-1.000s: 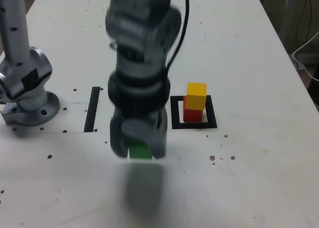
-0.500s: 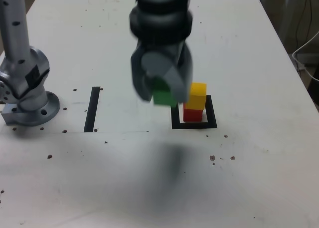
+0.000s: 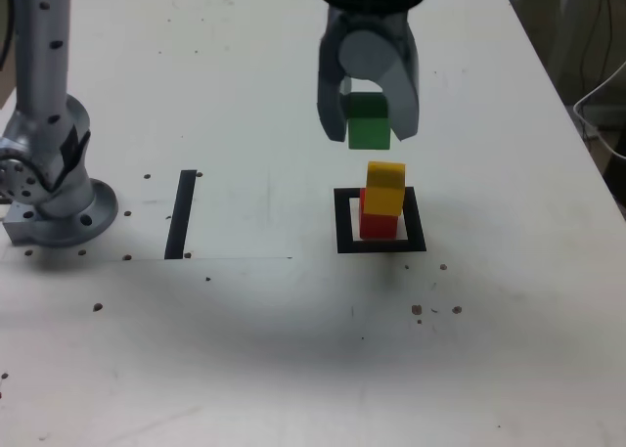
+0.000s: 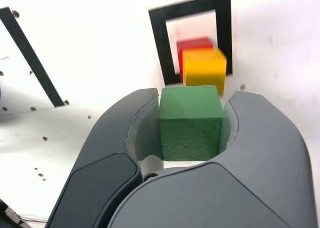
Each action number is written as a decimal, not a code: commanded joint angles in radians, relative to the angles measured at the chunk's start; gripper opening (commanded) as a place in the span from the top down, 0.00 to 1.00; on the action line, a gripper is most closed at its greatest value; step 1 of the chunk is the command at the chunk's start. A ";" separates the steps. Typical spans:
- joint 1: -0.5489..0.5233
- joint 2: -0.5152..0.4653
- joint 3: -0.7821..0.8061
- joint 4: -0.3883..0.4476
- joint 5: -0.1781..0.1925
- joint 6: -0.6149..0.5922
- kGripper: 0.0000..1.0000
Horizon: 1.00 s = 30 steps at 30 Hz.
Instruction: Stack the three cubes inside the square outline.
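The robot's gripper needs to release the green cube, now hanging just above the yellow one, on top of the yellow cube [image 3: 386, 160] [image 4: 205, 68], which sits on the red cube.
My gripper [image 3: 369, 124] hangs in the air, shut on the green cube [image 3: 369, 122], which also fills the space between its grey fingers [image 4: 125, 138] in the wrist view, green cube [image 4: 191, 122]. Just below it in the exterior view, the yellow cube [image 3: 384, 189] rests on the red cube [image 3: 376, 222], slightly skewed, inside the square outline [image 3: 344, 222]. A gap separates the green cube from the yellow one. The wrist view shows the yellow cube [image 4: 205, 71], the red cube [image 4: 192, 44] and the square outline [image 4: 162, 48] beyond the green cube.
A narrow black strip [image 3: 182, 214] lies on the white table [image 3: 293, 349], at the exterior view's left of the outline. The arm's metal base [image 3: 54, 198] stands at the far left. Small dark specks dot the tabletop. The strip [image 4: 35, 63] also shows in the wrist view.
My gripper has lifted the green cube from low near the table's front and carried it up and to the exterior view's right, to above the two-cube stack.
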 commanded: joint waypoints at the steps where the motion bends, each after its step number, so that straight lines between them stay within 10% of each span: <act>1: 0.011 0.023 0.004 -0.008 0.003 0.002 0.81; 30: -0.002 0.055 0.075 -0.115 -0.023 -0.026 0.77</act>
